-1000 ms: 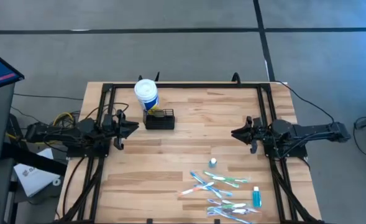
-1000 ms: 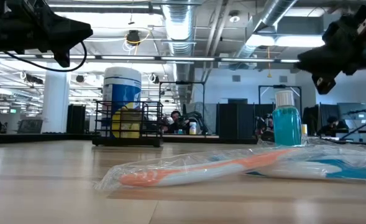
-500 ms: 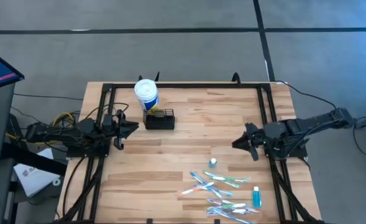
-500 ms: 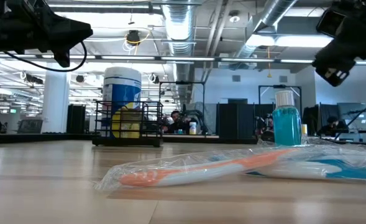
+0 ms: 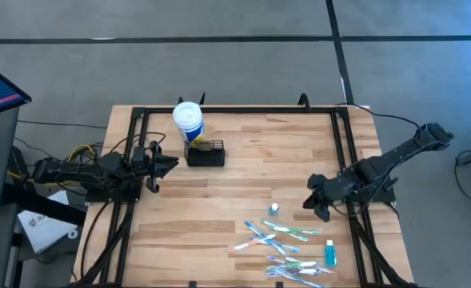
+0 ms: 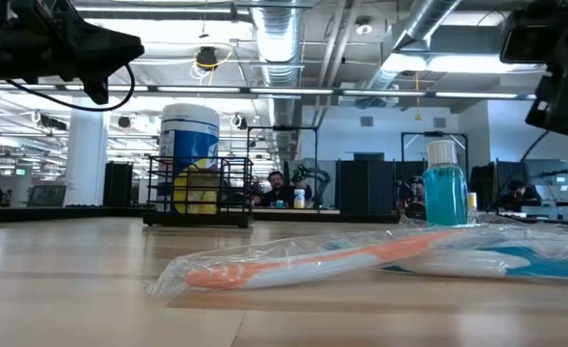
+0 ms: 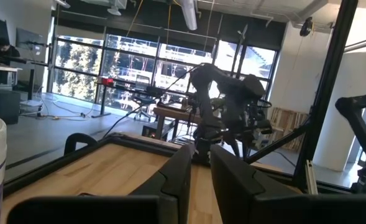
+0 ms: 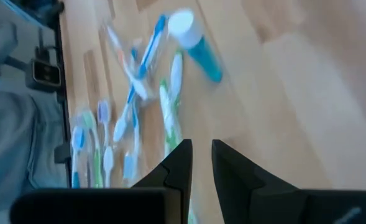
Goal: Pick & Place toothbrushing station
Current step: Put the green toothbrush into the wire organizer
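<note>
The farther green-handled toothbrush has the white neck point(image 5: 304, 231), nearest the small teal tube, that my right gripper needs to go to next and close on.
The toothbrushing station point(image 5: 205, 154) is a small black slotted caddy standing on its base at the table's far left, just in front of a white blue-labelled tub point(image 5: 188, 120). The low view shows something yellow on the tub behind the caddy point(image 6: 197, 193). My left gripper point(image 5: 173, 164) hovers left of the caddy, level and part open with nothing between its fingers point(image 7: 201, 152). My right gripper point(image 5: 308, 201) slants down at the right, above and short of a small teal tube point(image 5: 274, 209) and several wrapped toothbrushes point(image 5: 283, 240). It is part open and holds nothing point(image 8: 201, 149).
A blue bottle point(image 5: 329, 254) lies flat at the near right beside the toothbrushes point(image 6: 361, 260). Black frame rails point(image 5: 219, 112) run along the table's far, left and right sides. Bare wood lies between the caddy and the toothbrush pile. A person sits far off in the room behind the table.
My right gripper has gone toward the table's near edge and tipped from level to slanting down over the toothbrushes, with the arm stretching out behind it.
</note>
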`<state>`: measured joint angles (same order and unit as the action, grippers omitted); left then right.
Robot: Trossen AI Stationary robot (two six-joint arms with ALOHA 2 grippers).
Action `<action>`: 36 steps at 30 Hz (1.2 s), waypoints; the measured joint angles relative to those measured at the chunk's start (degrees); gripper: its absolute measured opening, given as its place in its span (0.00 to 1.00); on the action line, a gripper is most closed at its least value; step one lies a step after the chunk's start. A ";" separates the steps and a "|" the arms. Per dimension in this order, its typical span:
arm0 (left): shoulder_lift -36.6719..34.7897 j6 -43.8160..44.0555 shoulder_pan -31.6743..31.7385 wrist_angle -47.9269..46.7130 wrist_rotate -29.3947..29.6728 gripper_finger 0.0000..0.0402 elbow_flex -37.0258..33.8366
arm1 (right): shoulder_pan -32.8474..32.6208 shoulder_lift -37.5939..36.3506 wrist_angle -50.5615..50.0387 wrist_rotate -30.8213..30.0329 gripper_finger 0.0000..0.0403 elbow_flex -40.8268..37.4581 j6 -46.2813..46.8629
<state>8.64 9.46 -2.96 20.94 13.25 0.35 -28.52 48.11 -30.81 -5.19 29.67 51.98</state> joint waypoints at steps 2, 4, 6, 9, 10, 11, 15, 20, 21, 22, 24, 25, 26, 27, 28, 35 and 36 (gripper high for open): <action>0.33 -0.01 0.00 -0.06 0.00 0.14 0.01 | -1.26 3.09 -0.38 1.58 0.13 0.58 2.35; 0.96 -0.01 0.00 0.10 0.01 0.14 0.01 | -2.42 6.16 -0.86 3.20 0.13 1.46 5.01; 1.67 -0.01 0.00 0.19 0.01 0.14 -0.01 | -3.46 8.96 -1.83 4.24 0.13 2.67 6.84; 2.91 -0.01 0.00 0.17 0.01 0.14 -0.01 | -4.65 13.06 -4.44 5.53 0.13 4.87 8.59; 3.34 -0.01 0.00 0.18 0.01 0.14 0.00 | -4.99 14.32 -5.33 5.70 0.13 5.71 9.05; 3.75 -0.01 0.00 0.18 0.01 0.14 0.01 | -5.31 15.60 -5.88 6.01 0.13 6.67 9.46; 5.07 -0.03 0.00 0.92 0.01 0.14 -0.01 | -6.33 20.23 -8.94 6.28 0.13 10.73 9.45; 6.08 -0.09 0.00 1.52 0.01 0.14 0.01 | -7.30 26.11 -13.73 6.33 0.13 14.84 9.14; 6.26 -0.09 0.00 1.69 0.01 0.14 -0.01 | -7.55 27.33 -14.76 6.56 0.13 15.47 9.10; 6.30 -0.09 0.00 1.57 0.01 0.14 0.01 | -7.78 28.55 -15.51 6.71 0.13 16.10 9.08; 6.42 -0.14 0.00 1.95 0.01 0.14 0.00 | -8.11 30.64 -16.92 6.71 0.13 16.99 8.59; 6.47 -0.14 0.00 2.06 0.01 0.14 -0.01 | -8.30 31.63 -16.98 6.71 0.13 17.46 8.04; 6.51 -0.14 0.00 2.02 0.01 0.14 0.01 | -8.48 32.61 -16.92 6.65 0.13 18.01 7.51; 6.52 -0.14 0.00 2.08 -0.01 0.14 0.01 | -8.64 33.44 -16.97 6.49 0.13 18.44 7.31; 6.52 -0.14 0.00 2.22 0.01 0.14 -0.01 | -8.70 34.28 -17.07 6.43 0.13 18.90 7.19; 6.50 -0.16 0.00 2.72 0.01 0.14 -0.01 | -9.79 39.49 -18.44 6.69 0.13 21.83 6.72; 6.50 -0.16 0.00 2.80 0.01 0.14 0.01 | -9.75 40.04 -18.62 6.69 0.13 22.18 6.69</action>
<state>15.14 9.30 -2.96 23.74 13.26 0.36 -38.27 88.15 -49.43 1.50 51.85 58.67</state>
